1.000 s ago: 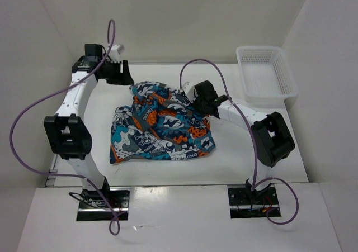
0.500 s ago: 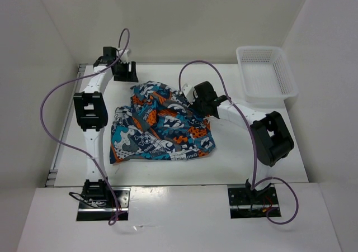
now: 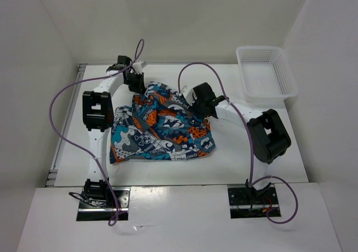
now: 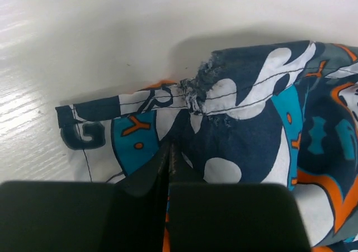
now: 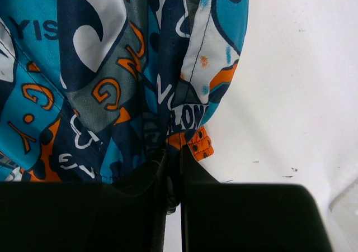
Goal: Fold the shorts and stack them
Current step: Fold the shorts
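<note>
I need to reopen my left gripper, pinching behind the stitched hem with the hem's corner loose, and take the hem's end corner (image 4: pixel 65 115) before spreading the shorts.
The shorts (image 3: pixel 162 126) lie crumpled in a heap in the middle of the white table, printed in teal, orange, white and navy. My left gripper (image 3: pixel 136 83) is at their far left corner. In the left wrist view its jaws (image 4: pixel 169 147) are closed together on a fold of the shorts (image 4: pixel 246 134) just behind the stitched hem. My right gripper (image 3: pixel 197 103) is at the far right edge of the heap. There its jaws (image 5: pixel 173 151) are shut on a bunched dark edge of the shorts (image 5: pixel 112 67) beside an orange tab.
A white mesh basket (image 3: pixel 265 73) stands at the back right corner of the table (image 3: pixel 251 151). White walls close the table in at the left, back and right. Purple cables loop above both arms.
My left arm has swung from the back left corner rightward to the far left corner of the shorts, and its jaws have closed there. The right arm has barely moved.
</note>
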`<state>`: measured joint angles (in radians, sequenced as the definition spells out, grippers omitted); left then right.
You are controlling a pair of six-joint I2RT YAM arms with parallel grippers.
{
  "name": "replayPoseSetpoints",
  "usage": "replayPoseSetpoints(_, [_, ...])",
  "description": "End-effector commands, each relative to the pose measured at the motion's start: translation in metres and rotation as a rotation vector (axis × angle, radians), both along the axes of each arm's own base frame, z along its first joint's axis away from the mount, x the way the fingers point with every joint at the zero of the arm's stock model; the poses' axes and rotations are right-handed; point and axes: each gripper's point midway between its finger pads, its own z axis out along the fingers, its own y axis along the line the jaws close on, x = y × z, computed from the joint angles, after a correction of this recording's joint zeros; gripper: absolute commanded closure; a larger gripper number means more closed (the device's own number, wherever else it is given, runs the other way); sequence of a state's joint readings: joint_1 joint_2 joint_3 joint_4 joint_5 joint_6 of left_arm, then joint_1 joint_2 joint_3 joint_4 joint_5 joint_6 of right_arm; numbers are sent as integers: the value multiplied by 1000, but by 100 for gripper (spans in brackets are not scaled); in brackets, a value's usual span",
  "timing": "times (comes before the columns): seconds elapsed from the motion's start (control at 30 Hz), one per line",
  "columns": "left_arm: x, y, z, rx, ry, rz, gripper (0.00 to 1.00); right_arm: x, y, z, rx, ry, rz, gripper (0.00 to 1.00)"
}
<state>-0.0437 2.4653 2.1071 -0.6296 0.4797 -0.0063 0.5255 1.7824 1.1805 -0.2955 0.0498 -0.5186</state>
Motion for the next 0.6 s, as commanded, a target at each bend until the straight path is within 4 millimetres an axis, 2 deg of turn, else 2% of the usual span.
replayPoseSetpoints(0.0, [9, 10, 12, 14, -43, 17, 100, 14, 3, 18, 15, -57, -3, 100])
replayPoseSetpoints(0.07, [12, 21, 14, 45, -53, 45, 100, 12, 2, 19, 15, -57, -3, 100])
replayPoseSetpoints(0.13, [19, 31, 27, 98, -96, 81, 100, 10, 1, 15, 10, -49, -3, 100])
replayPoseSetpoints(0.17, [25, 46, 27, 169, -124, 130, 100, 10, 1, 15, 10, -49, -3, 100])
replayPoseSetpoints(0.2, [30, 55, 30, 214, -146, 162, 92, 10, 1, 15, 10, -49, -3, 100])
replayPoseSetpoints(0.27, [40, 73, 49, 292, -219, 231, 56, 10, 1, 19, 14, -56, -3, 100])
replayPoseSetpoints(0.33, [40, 79, 59, 314, -248, 255, 32, 10, 1, 19, 15, -57, -3, 100])
replayPoseSetpoints(0.4, [42, 79, 60, 313, -259, 257, 29, 10, 1, 19, 9, -59, 4, 100])
replayPoseSetpoints(0.47, [41, 79, 45, 318, -224, 251, 26, 10, 1, 19, 9, -59, 4, 100])
replayPoseSetpoints(0.5, [39, 77, 24, 316, -181, 238, 26, 10, 1, 19, 9, -59, 4, 100])
replayPoseSetpoints(0.57, [33, 73, -5, 306, -88, 209, 26, 10, 1, 19, 9, -59, 4, 100])
